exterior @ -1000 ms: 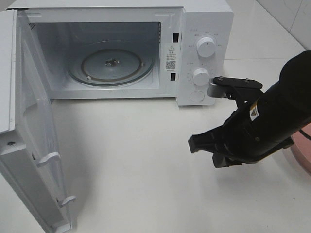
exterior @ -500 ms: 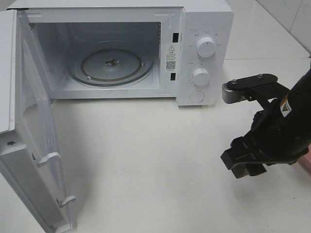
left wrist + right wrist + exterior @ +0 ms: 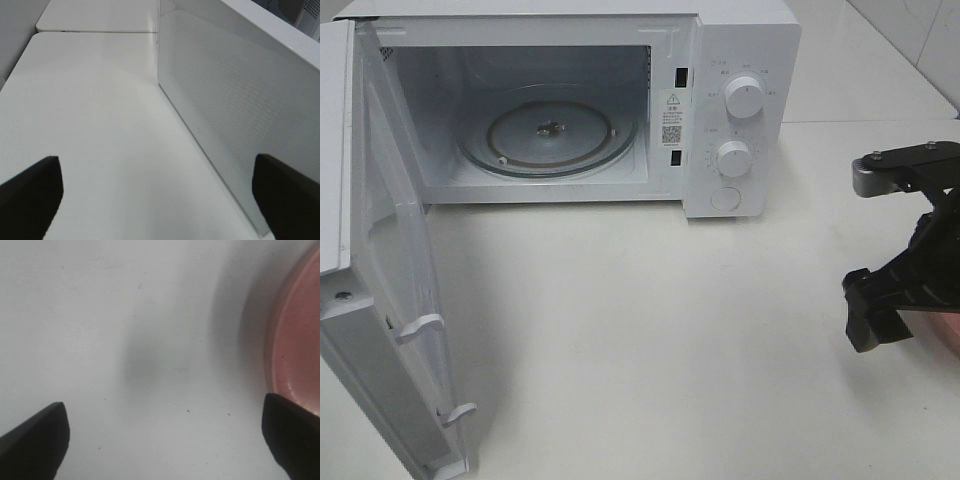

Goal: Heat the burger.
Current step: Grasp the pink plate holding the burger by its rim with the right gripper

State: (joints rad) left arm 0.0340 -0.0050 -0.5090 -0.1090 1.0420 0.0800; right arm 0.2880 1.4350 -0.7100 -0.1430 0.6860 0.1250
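Observation:
My right gripper should grip the pink plate's rim [image 3: 936, 326] [image 3: 270, 362] on the side that faces the middle of the table.
The burger is out of view in every frame. My right gripper [image 3: 878, 312] hangs low over the table at the far right, beside the rim of a pink plate [image 3: 951, 328]. The right wrist view shows the right gripper [image 3: 165, 450] open, with bare table between its dark fingertips [image 3: 35, 440] and the pink plate [image 3: 297, 340] just to one side. The left gripper [image 3: 160, 200] is open too, with nothing between its fingertips [image 3: 30, 192], and looks along the outside of the microwave door [image 3: 225, 115].
A white microwave [image 3: 740, 40] stands at the back with its door [image 3: 380, 250] swung wide open to the left. Its glass turntable [image 3: 548, 130] is bare. Two knobs [image 3: 744, 97] sit on the panel.
The right arm has swung right, away from the microwave's front, to the table's right edge by the pink plate. Its jaws have opened. The left gripper looks unchanged.

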